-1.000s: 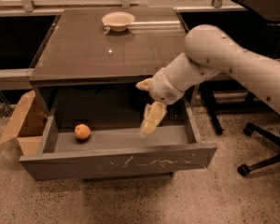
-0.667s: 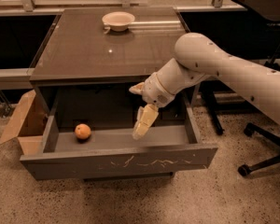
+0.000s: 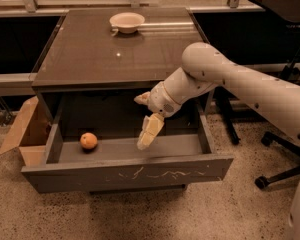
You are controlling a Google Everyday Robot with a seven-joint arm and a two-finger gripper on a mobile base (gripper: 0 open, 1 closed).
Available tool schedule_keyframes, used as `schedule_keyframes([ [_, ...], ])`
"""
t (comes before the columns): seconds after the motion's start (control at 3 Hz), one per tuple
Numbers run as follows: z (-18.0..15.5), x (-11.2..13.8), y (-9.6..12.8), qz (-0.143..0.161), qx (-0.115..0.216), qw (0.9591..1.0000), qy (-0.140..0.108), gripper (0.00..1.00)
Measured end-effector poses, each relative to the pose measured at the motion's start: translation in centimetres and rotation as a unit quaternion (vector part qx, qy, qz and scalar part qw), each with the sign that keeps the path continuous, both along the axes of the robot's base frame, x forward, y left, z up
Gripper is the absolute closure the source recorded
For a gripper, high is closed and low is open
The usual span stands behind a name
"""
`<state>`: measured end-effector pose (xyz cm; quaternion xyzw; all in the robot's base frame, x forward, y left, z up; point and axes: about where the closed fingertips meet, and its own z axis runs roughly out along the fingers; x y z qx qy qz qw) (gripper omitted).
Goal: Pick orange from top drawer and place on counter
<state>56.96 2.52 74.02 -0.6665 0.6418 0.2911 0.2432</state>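
Observation:
Next, I reach the top drawer's orange and grip the orange's side point(image 3: 94, 140) nearest the drawer's middle.
The orange point(image 3: 88, 140) lies on the grey floor of the open top drawer point(image 3: 130, 174), near its left side. My gripper point(image 3: 142, 122) hangs over the middle of the drawer, to the right of the orange and apart from it. It is open and empty, with one pale finger point(image 3: 150, 131) pointing down into the drawer. The counter point(image 3: 115, 51) is the glossy dark top above the drawer.
A pale cream bowl point(image 3: 127, 21) stands at the back of the counter. A brown cardboard box point(image 3: 24, 129) sits on the floor left of the drawer. An office chair base point(image 3: 285, 159) stands to the right. My white arm point(image 3: 240, 79) reaches in from the right.
My gripper has moved left over the drawer, closer to the orange. The orange, the drawer and the bowl have not moved.

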Motion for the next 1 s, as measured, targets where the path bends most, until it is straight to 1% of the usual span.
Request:
schedule_keyframes([
  [0.67, -1.9, 1.0, 1.4, 0.005, 0.016, 0.9998, 0.014, 0.00],
  [1.0, -5.9, 5.0, 5.8, -0.011, 0.039, 0.9990, -0.019, 0.00],
])
